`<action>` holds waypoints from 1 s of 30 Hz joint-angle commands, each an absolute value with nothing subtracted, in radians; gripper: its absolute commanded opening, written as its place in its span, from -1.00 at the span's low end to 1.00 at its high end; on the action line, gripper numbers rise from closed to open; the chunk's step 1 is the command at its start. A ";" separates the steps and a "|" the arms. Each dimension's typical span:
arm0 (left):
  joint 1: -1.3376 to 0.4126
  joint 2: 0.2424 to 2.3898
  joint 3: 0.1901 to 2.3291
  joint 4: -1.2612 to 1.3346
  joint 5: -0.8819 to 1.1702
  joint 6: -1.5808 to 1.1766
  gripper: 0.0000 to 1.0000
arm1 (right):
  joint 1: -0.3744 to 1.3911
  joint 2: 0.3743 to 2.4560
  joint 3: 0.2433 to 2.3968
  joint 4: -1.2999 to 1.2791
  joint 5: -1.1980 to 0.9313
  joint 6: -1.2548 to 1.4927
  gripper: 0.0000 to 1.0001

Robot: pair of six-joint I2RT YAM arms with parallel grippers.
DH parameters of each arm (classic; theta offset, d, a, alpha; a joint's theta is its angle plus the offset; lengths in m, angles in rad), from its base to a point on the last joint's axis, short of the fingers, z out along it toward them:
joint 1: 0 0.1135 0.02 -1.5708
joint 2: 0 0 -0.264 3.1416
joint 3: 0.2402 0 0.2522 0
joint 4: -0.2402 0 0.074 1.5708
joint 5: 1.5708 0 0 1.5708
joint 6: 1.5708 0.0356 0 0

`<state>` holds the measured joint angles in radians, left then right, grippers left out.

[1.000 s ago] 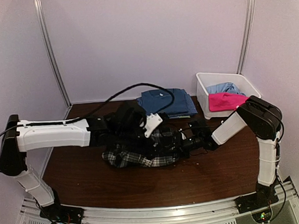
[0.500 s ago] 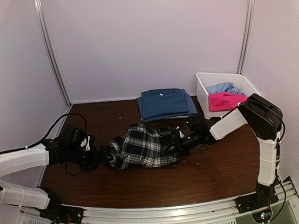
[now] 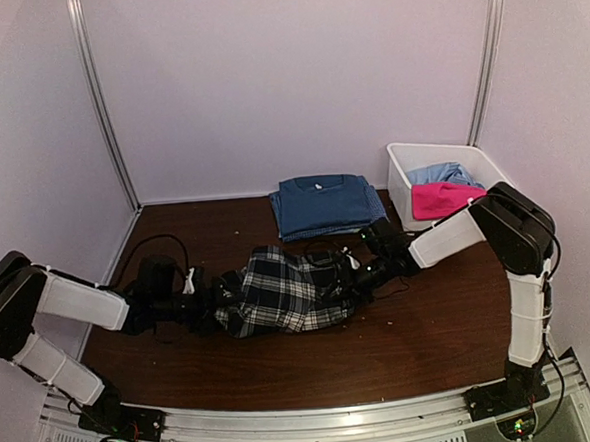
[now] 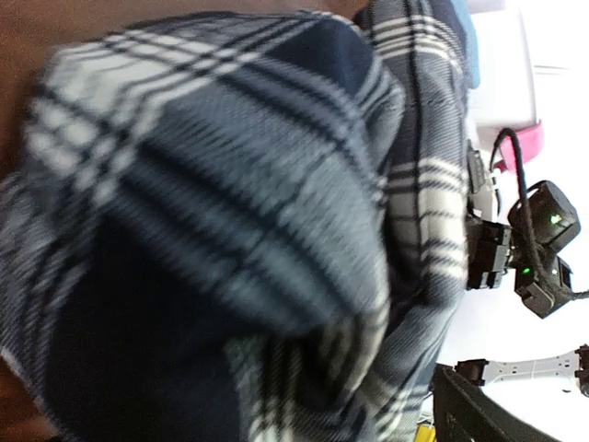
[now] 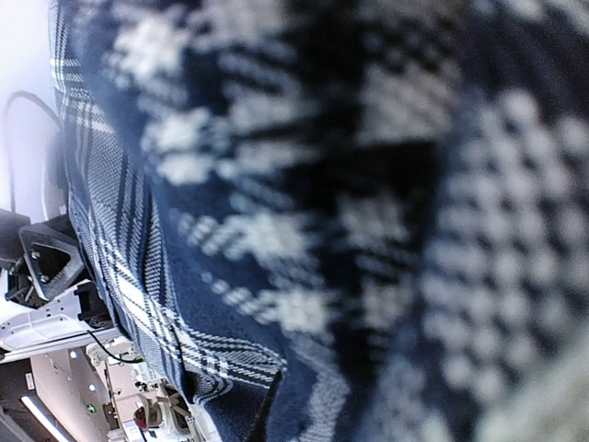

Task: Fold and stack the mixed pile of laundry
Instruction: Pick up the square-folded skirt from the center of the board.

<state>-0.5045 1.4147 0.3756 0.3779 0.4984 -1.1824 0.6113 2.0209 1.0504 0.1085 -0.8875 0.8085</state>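
Note:
The robot's left gripper should next close on the plaid skirt's end (image 3: 226, 297) (image 4: 294, 387) opposite the right gripper, so both can carry it to the dark blue T-shirt.
The black-and-white plaid skirt (image 3: 284, 292) lies crumpled in the middle of the table. My left gripper (image 3: 208, 300) rests low at its left edge, open. Plaid cloth (image 4: 230, 184) fills the left wrist view and hides the fingers. My right gripper (image 3: 366, 272) is at the skirt's right edge, shut on the fabric. The right wrist view shows mostly blurred plaid (image 5: 276, 230) close up. A dark blue T-shirt (image 3: 324, 204) lies folded behind the plaid skirt. A bright pink piece (image 3: 444, 200) and a pale blue piece (image 3: 437, 174) sit in the bin.
The white plastic bin (image 3: 404, 164) stands at the back right, close behind my right forearm. Pale walls enclose the table on three sides. A black cable (image 3: 142, 252) loops over the table by my left arm.
My left arm has swung off the top of the plaid skirt to the left and now lies low at its left edge. The skirt lies about where it was. The right gripper barely moved.

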 commanded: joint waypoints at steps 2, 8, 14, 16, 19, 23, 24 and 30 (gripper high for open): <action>-0.499 1.561 0.505 0.550 0.602 -1.130 0.95 | 0.623 2.064 1.106 -0.062 -0.877 0.691 -1.00; -0.518 1.678 0.612 0.560 0.650 -1.096 0.95 | 0.628 2.104 1.157 -0.138 -0.873 0.645 -1.00; -0.558 1.821 0.782 0.342 0.613 -0.964 0.78 | 0.635 2.136 1.264 -0.271 -0.815 0.553 -1.00; -0.567 1.846 0.814 0.342 0.626 -0.933 0.34 | 0.635 2.140 1.306 -0.332 -0.766 0.517 -1.00; -0.589 1.847 0.872 0.267 0.620 -0.852 -0.42 | 0.635 2.136 1.374 -0.414 -0.699 0.461 -1.00; -0.637 1.805 0.992 0.093 0.566 -0.719 -1.00 | 0.635 2.073 1.440 -0.483 -0.606 0.403 -1.00; -0.649 1.781 1.017 0.066 0.537 -0.692 -1.00 | 0.634 2.049 1.458 -0.508 -0.580 0.389 -1.00; -0.669 1.716 1.196 0.017 0.453 -0.598 -1.00 | 0.622 1.919 1.640 -0.633 -0.355 0.261 -1.00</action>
<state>-0.6552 1.7874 1.0641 0.0219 0.4862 -0.7185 0.6231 2.0495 1.4940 -0.5655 -0.5564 0.3916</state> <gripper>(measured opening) 0.149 0.079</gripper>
